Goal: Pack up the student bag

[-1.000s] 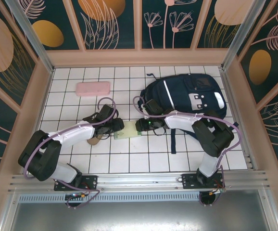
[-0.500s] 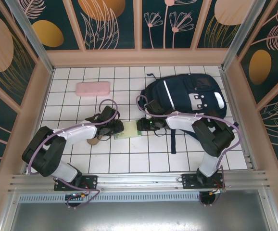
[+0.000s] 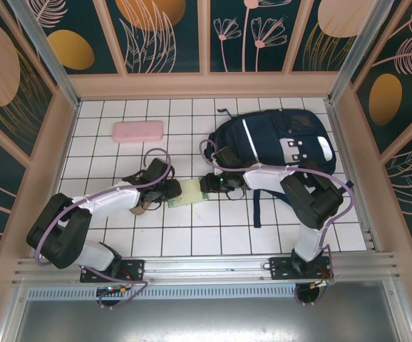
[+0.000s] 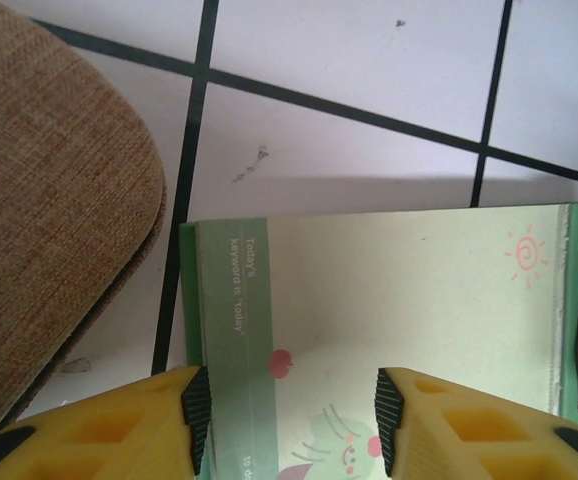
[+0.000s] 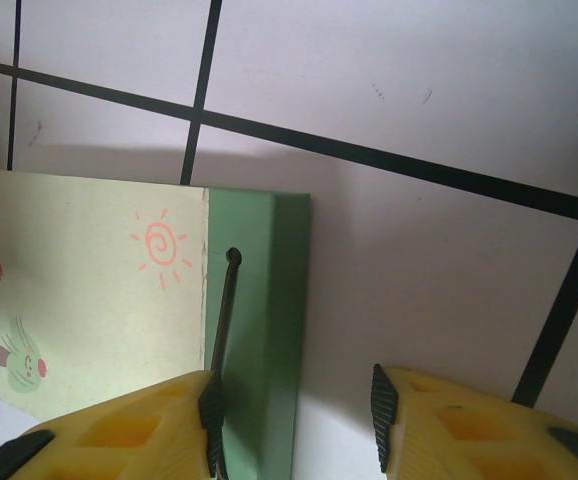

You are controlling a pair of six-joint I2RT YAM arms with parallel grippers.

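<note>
The pale green notebook is lying flat on the tiles, so the robot's right gripper needs to tilt and grip the notebook's green spine (image 5: pixel 271 300) from the side before it lifts.
The student bag (image 3: pixel 281 142), navy with white stripes, lies at the back right of the tiled table. A pale green notebook (image 3: pixel 190 192) lies flat on the tiles between my two grippers. My left gripper (image 3: pixel 172 189) hovers over its left end, open, with the cover (image 4: pixel 399 320) showing between the black pads (image 4: pixel 197 415). My right gripper (image 3: pixel 207 185) is open too and straddles the notebook's right edge (image 5: pixel 259 300): one pad sits over the black elastic band (image 5: pixel 224 310), the other over bare tile.
A pink case (image 3: pixel 138 130) lies at the back left. A brown fabric pouch (image 4: pixel 49 200) sits just left of the notebook, under my left arm. A bag strap (image 3: pixel 256 206) trails toward the front. Wooden walls ring the table.
My left arm shifted slightly and its jaws narrowed a little over the notebook. The right gripper shifted slightly left and down, and the notebook turned slightly.
</note>
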